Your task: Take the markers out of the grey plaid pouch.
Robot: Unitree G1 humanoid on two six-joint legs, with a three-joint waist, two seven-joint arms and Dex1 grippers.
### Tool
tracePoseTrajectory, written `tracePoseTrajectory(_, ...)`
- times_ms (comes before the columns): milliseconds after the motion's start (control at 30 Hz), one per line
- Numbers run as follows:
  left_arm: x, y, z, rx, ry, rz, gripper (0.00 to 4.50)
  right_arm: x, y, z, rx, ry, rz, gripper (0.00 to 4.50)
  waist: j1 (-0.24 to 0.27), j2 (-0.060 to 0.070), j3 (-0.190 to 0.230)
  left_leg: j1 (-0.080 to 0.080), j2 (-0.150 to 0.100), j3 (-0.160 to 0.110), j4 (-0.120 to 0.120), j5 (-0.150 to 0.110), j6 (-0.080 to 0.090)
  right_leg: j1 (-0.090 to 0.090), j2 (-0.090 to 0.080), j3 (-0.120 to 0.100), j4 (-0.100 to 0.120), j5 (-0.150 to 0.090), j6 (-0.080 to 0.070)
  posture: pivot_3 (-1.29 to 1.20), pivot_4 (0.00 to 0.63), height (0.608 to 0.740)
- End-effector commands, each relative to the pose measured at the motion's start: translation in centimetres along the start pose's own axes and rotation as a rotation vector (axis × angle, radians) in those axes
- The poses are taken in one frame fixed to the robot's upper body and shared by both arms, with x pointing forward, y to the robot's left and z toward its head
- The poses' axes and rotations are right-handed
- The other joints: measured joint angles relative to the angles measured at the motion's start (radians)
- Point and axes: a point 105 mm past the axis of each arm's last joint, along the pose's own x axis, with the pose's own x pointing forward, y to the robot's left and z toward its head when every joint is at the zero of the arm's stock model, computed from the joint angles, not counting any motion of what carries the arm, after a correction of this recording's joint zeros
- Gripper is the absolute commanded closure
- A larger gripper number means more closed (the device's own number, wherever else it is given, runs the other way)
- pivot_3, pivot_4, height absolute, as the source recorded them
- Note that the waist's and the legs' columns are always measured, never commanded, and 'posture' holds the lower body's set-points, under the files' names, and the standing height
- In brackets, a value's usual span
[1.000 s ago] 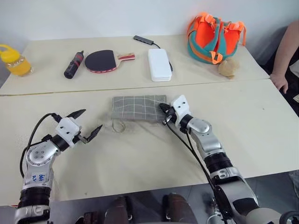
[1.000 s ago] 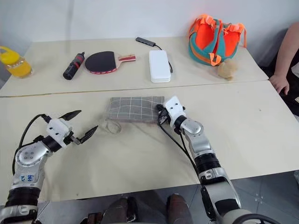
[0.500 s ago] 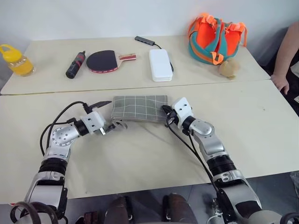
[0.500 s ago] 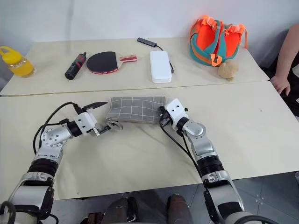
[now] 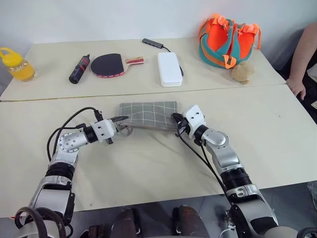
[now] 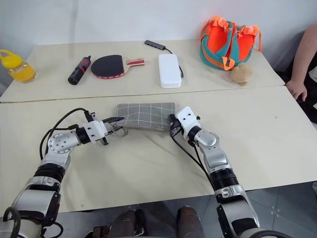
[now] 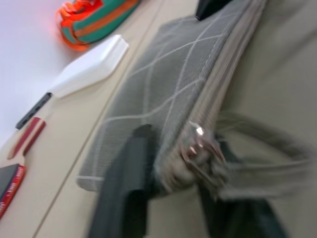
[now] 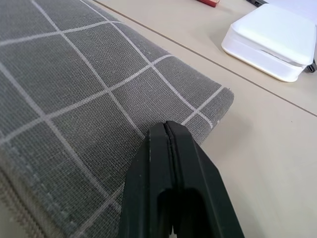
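My right gripper's shut fingers only rest on the pouch's flat plaid top, so I need to open that gripper and pinch the pouch along its zip edge (image 5: 166, 129).
The grey plaid pouch (image 5: 148, 113) lies flat in the middle of the near table, with its zip side towards me. My left gripper (image 5: 120, 125) is at the pouch's left end. In the left wrist view its fingers (image 7: 132, 166) are pinched on that corner, right at the metal zip pull (image 7: 198, 145). At the pouch's right end, my right gripper (image 5: 177, 124) is shut with nothing between its fingers. Its joined tips (image 8: 166, 130) rest on the pouch's right corner. The markers are hidden.
On the far table are a white hard case (image 5: 169, 68), a table tennis bat (image 5: 110, 64), a black-and-red cylinder (image 5: 79, 68), a yellow bottle (image 5: 16, 64), an orange and teal bag (image 5: 228, 39) and a beige soft toy (image 5: 241, 72). A person's hand (image 5: 297, 87) rests at the right edge.
My left gripper has moved right to the pouch's left end and gone from wide open to pinched on that corner. The right gripper and the pouch have stayed in place.
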Motion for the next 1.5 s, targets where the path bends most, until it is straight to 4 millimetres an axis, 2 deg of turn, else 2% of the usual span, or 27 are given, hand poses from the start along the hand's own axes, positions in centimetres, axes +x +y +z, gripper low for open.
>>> tracePoseTrajectory(33,-0.1,-0.6,-0.1,-0.027,0.000,-0.013,4.50,-0.4,0.5,2.4,0.038,-0.106,0.081,4.33,-0.001,0.000,0.000,0.000,0.000,0.000,0.000,0.000,0.000,0.000,0.000,0.000,0.000,0.000,0.000,0.00,0.150,0.740)
tracePoseTrajectory(100,0.0,-0.4,0.1,-0.049,-0.006,0.008,4.50,-0.6,0.6,3.8,-0.005,-0.155,0.115,3.91,-0.001,0.000,0.000,0.000,0.000,-0.001,0.000,0.000,0.000,0.000,0.000,0.000,0.000,0.000,0.000,0.00,0.150,0.740)
tracePoseTrajectory(233,0.6,-0.6,1.1,-0.083,-0.013,0.014,4.50,-1.9,0.4,7.3,-0.093,-0.281,0.197,2.58,0.001,0.000,0.000,0.000,0.000,-0.006,0.000,0.000,0.000,-0.001,0.000,0.001,0.001,0.000,0.000,0.00,0.150,0.740)
tracePoseTrajectory(367,1.8,-1.5,2.6,-0.099,-0.008,0.013,4.50,-3.9,1.9,7.0,-0.237,-0.265,0.354,1.28,0.006,0.000,0.000,-0.001,0.000,-0.006,0.000,0.000,0.000,-0.001,0.000,0.001,0.001,0.000,0.000,0.00,0.150,0.740)
tracePoseTrajectory(467,2.7,-2.2,3.7,-0.117,-0.012,0.024,4.50,-4.8,2.9,5.9,-0.356,-0.230,0.423,1.28,0.018,0.000,0.000,-0.001,0.000,-0.007,0.000,0.000,0.000,-0.001,0.000,0.001,-0.001,0.000,0.000,0.00,0.150,0.740)
tracePoseTrajectory(567,3.0,-2.6,3.9,-0.124,0.010,0.026,4.50,-5.0,3.1,5.2,-0.445,-0.207,0.431,1.28,0.019,0.000,0.000,-0.001,0.000,-0.005,0.001,0.000,0.000,-0.001,0.000,0.002,0.000,0.000,0.000,0.00,0.150,0.740)
tracePoseTrajectory(633,3.2,-2.8,4.1,-0.147,0.015,0.028,4.50,-4.9,3.1,5.3,-0.520,-0.210,0.415,1.28,0.020,0.000,0.000,-0.001,0.000,-0.005,0.001,0.000,0.000,-0.002,0.001,0.002,0.000,0.000,0.000,0.00,0.150,0.740)
tracePoseTrajectory(733,3.2,-2.8,4.4,-0.157,0.030,0.020,4.50,-4.5,2.8,4.4,-0.633,-0.174,0.379,1.28,0.022,0.000,0.000,0.000,0.000,-0.005,0.002,0.000,0.000,-0.002,0.000,0.002,0.001,0.000,0.000,0.00,0.150,0.740)
tracePoseTrajectory(867,3.1,-3.3,5.0,-0.181,0.031,-0.011,4.50,-3.9,2.6,4.4,-0.704,-0.184,0.326,1.28,0.025,0.000,0.000,0.000,0.000,-0.005,0.002,0.000,0.000,-0.002,0.000,0.003,0.001,0.000,0.000,0.00,0.150,0.740)
tracePoseTrajectory(1033,3.1,-2.8,6.2,-0.240,0.002,0.000,4.50,-3.3,2.5,3.7,-0.829,-0.163,0.288,1.28,0.024,0.000,0.000,0.000,0.000,-0.005,0.001,0.000,0.000,-0.002,0.000,0.003,0.001,0.000,0.000,0.00,0.150,0.740)
tracePoseTrajectory(1133,2.9,-3.0,6.7,-0.240,-0.003,-0.025,4.50,-2.7,1.8,3.8,-0.879,-0.159,0.243,1.88,0.023,0.000,0.000,0.000,0.000,-0.005,0.002,0.000,0.000,-0.002,0.000,0.003,0.001,0.000,0.000,0.00,0.150,0.740)
tracePoseTrajectory(1367,2.4,-3.0,6.5,-0.309,-0.007,-0.019,4.50,-2.5,1.3,4.2,-0.843,-0.183,0.191,4.25,0.024,0.000,0.000,0.000,0.000,-0.005,0.001,0.001,0.000,-0.002,0.001,0.003,0.001,0.000,0.000,0.00,0.150,0.740)
tracePoseTrajectory(1400,2.4,-3.0,6.6,-0.326,-0.015,-0.020,4.19,-2.5,1.1,4.3,-0.827,-0.186,0.179,4.49,0.024,0.000,0.000,0.000,0.000,-0.004,0.001,0.001,0.000,-0.002,0.001,0.003,0.001,0.000,0.000,0.00,0.150,0.740)
tracePoseTrajectory(1500,2.4,-2.5,7.3,-0.359,-0.067,0.002,3.31,-2.6,0.7,4.2,-0.795,-0.179,0.160,4.50,0.024,0.000,0.000,0.000,0.001,-0.005,0.001,0.001,0.000,-0.002,0.001,0.003,0.001,0.000,0.000,0.00,0.150,0.740)
